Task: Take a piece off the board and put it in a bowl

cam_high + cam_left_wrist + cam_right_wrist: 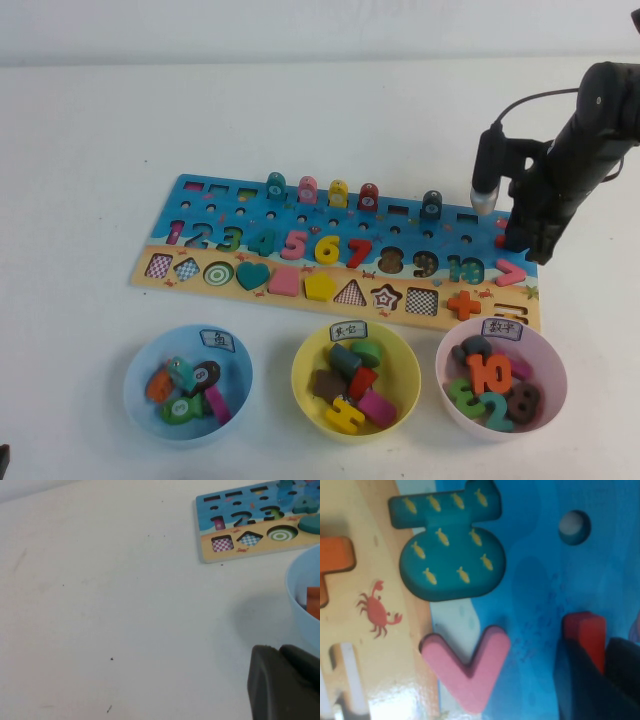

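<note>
Next, I open my right gripper to let go of the red piece in the yellow bowl [340, 395], so that it lies between the brown piece and the yellow piece.
The board [300, 200] lies across the middle of the table, blue on its far half and tan on its near half. My right gripper [520, 238] is down at the board's right end. In the right wrist view its two dark fingers [575, 680] are closed on either side of the red piece [585, 627], which stands on the blue part of the board [535, 580]. A bit of the red piece [501, 240] shows beside the gripper in the high view. The yellow bowl [300, 375] sits in front of the board, in the middle, holding several pieces. My left gripper [278, 652] hovers shut and empty over bare table, left of the blue bowl.
A light blue bowl [135, 385] and a pink bowl [555, 365] flank the yellow one, each holding pieces. The pink greater-than sign [467, 665], a teal fish-patterned piece [450, 555] and the orange plus [463, 304] lie close to the right gripper. Coloured pegs stand along the board's far edge.
</note>
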